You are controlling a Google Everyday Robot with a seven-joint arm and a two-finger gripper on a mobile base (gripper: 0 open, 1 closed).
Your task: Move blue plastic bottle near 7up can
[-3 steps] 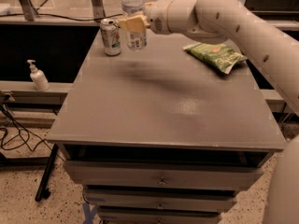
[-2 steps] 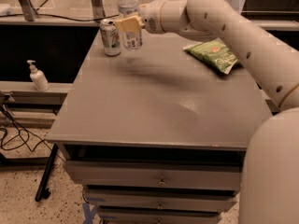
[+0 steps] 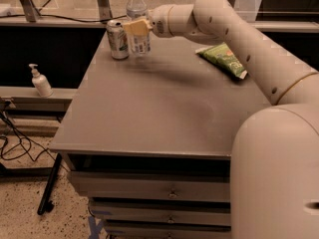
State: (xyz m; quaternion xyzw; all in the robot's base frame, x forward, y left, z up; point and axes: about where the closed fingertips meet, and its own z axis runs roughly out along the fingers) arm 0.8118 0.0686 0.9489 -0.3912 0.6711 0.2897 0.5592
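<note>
Next, I release the plastic bottle on the table [image 3: 137, 59] next to the 7up can, toward the green snack bag.
The clear plastic bottle [image 3: 136, 15] is upright at the far left of the grey table [image 3: 159, 108], its white cap on top. The 7up can [image 3: 117, 39] stands right beside it on its left, almost touching. My gripper [image 3: 139, 29] reaches in from the right and is shut on the bottle at label height, its pale yellow fingers [image 3: 135, 26] across the bottle's front. I cannot tell whether the bottle's base rests on the table or hangs just above it.
A green snack bag [image 3: 222, 59] lies at the far right of the table. A white pump dispenser [image 3: 40, 81] stands on a low ledge to the left. Drawers [image 3: 169, 193] sit under the tabletop. Cables [image 3: 15, 148] lie on the floor at left.
My gripper has carried the bottle a little to the left, closer to the can. The arm's near part now fills more of the right side of the view.
</note>
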